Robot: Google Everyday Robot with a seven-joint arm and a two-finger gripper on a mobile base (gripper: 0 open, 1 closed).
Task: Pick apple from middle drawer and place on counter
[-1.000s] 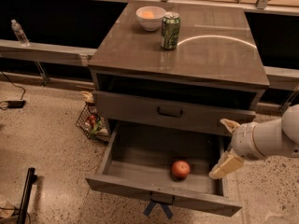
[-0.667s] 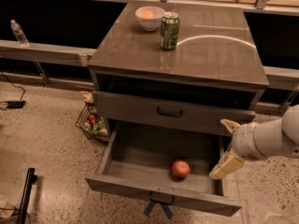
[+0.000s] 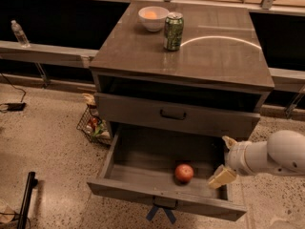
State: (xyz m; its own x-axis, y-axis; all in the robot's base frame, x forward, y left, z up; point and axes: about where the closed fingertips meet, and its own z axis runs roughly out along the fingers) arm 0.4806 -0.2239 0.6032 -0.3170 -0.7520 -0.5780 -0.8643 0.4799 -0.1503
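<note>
I need to move my gripper to the open middle drawer next and close it around the middle of the red-orange apple [image 3: 185, 173].
The round red-orange apple [image 3: 184, 172] lies on the floor of the pulled-out middle drawer [image 3: 138, 163], right of its centre. Crossed blue tape strips [image 3: 161, 213] hang below the drawer's front edge. My gripper [image 3: 225, 160] is at the drawer's right end, to the right of the apple and apart from it. It is open, with one pale finger [image 3: 221, 177] low inside the drawer and the other higher up. The glossy counter [image 3: 214, 56] with its pale arc tops the cabinet.
A green soda can [image 3: 173, 31] and a white bowl [image 3: 153, 18] holding a pale-orange fruit stand at the counter's back left. The shut drawer with a plain black handle [image 3: 172, 114] is above the open one. A wire basket [image 3: 93, 125] sits on the floor to the left.
My gripper has dropped slightly lower at the drawer's right end. The apple has not moved.
</note>
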